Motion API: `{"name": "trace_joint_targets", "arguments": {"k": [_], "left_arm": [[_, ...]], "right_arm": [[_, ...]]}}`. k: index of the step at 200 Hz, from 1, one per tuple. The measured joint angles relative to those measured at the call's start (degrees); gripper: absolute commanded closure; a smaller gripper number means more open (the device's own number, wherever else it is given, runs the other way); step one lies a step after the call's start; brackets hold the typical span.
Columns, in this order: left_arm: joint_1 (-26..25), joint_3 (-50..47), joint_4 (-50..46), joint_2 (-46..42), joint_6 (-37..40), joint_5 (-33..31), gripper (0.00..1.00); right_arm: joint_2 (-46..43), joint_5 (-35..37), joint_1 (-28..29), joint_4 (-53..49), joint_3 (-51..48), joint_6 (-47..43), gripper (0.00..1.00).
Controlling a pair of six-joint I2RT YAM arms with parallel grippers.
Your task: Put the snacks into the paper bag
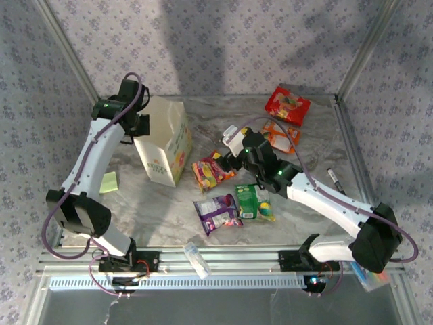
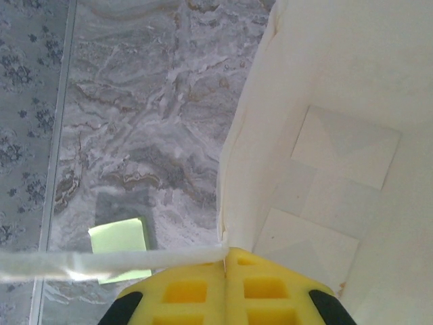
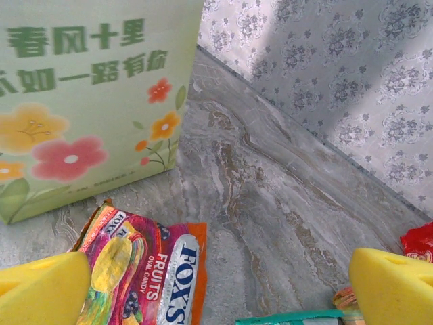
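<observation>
The left gripper pinches the paper bag's rim and holds the bag crooked, so it should open, back away and grab the white cord handle (image 2: 135, 260) before snacks go in.
The cream paper bag (image 1: 166, 145) stands upright at the left of the table, mouth open. My left gripper (image 1: 142, 126) is shut on the bag's rim (image 2: 233, 196), where the white cord handle (image 2: 101, 263) meets it; the yellow fingers (image 2: 196, 288) are pressed together. My right gripper (image 1: 233, 154) hangs open well above the table, right of the bag (image 3: 88, 95). The red-orange Fox's packet (image 3: 145, 277) lies partly under its left fingertip (image 3: 40, 294). A teal packet edge (image 3: 291, 317) shows below. On the table lie red (image 1: 287, 105), orange (image 1: 281, 135), red-orange (image 1: 213, 170), purple (image 1: 218, 213) and green (image 1: 255, 202) packets.
A green sticky note (image 1: 108, 181) lies left of the bag. A clear plastic tube (image 1: 197, 261) rests on the front rail. A black marker (image 1: 336, 179) lies at the right, and a marker pack (image 1: 365, 276) sits by the right arm's base. Patterned walls and metal posts enclose the table.
</observation>
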Motion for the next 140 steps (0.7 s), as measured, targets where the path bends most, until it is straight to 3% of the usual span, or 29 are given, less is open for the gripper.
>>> {"name": "trace_joint_targets", "arguments": {"k": [140], "left_arm": [[-0.39, -0.31, -2.47, -1.27, -8.87, 0.87, 0.94]], "right_arm": [[-2.23, 1.20, -0.66, 0.02, -1.51, -0.20, 0.00]]}}
